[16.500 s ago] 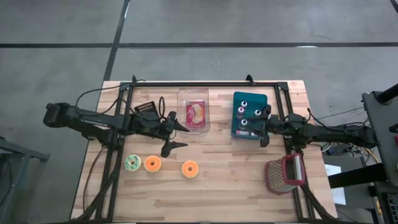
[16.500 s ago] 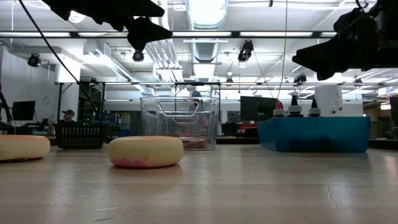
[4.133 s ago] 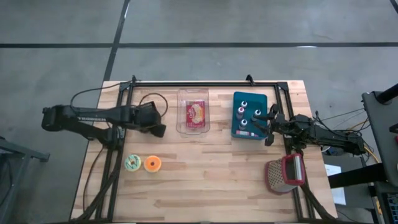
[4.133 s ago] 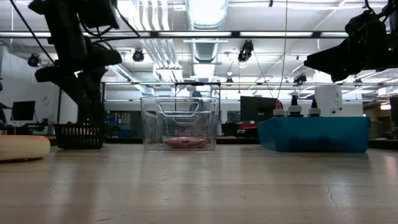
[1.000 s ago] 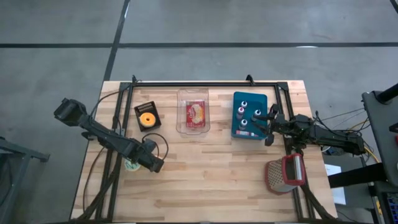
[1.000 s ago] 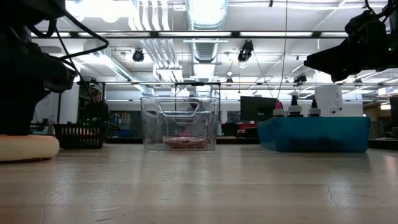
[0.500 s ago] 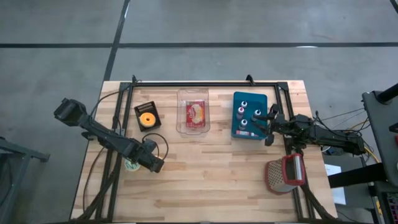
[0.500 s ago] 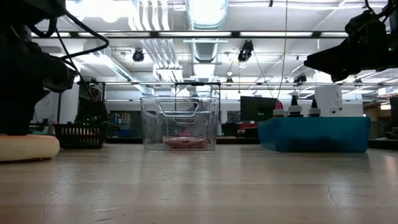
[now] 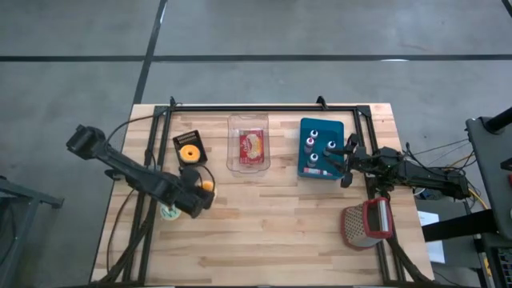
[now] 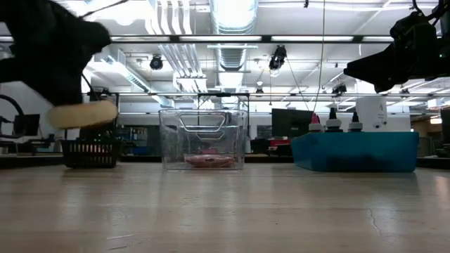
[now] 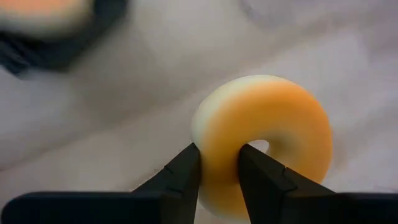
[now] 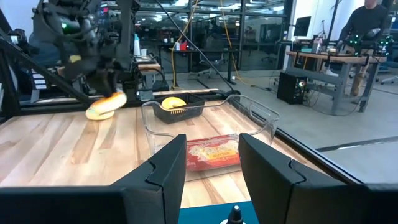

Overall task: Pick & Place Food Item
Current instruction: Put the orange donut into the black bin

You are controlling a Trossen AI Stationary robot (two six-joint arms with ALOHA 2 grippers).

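Note:
The orange donut in my left gripper, now in the air above the table, will be let go on top of the other orange donut in the small black basket (image 9: 190, 152) (image 11: 45, 11).
My left gripper (image 9: 198, 198) is shut on an orange donut (image 9: 206, 186) and holds it above the table's left part; the low view shows that donut (image 10: 83, 114) in the air. A green donut (image 9: 167, 212) lies flat on the table, half under the left arm. Another orange donut (image 9: 190, 151) sits in a small black basket (image 9: 180, 141) at the far left. My right gripper (image 9: 346, 166) waits open beside the teal tray (image 9: 335, 128), nothing between its fingers (image 12: 171, 168). My left gripper pinches the donut's ring (image 11: 219, 163) between its two fingers, one finger (image 11: 183, 173) on the outer rim and the other (image 11: 256, 174) at the hole's edge. The donut hangs clear of the table, slightly tilted in the low view.
A clear container (image 9: 235, 164) with a red food pack (image 9: 254, 145) stands at the far middle. The teal tray holds several small bottles. A red grater (image 9: 366, 224) lies near the right edge. Bare wood (image 9: 272, 232) fills the near middle.
My left gripper has gone up and a little toward the far edge with the orange donut. The donut lay flat on the table half a second ago and now hangs lifted clear of it, slightly tilted.

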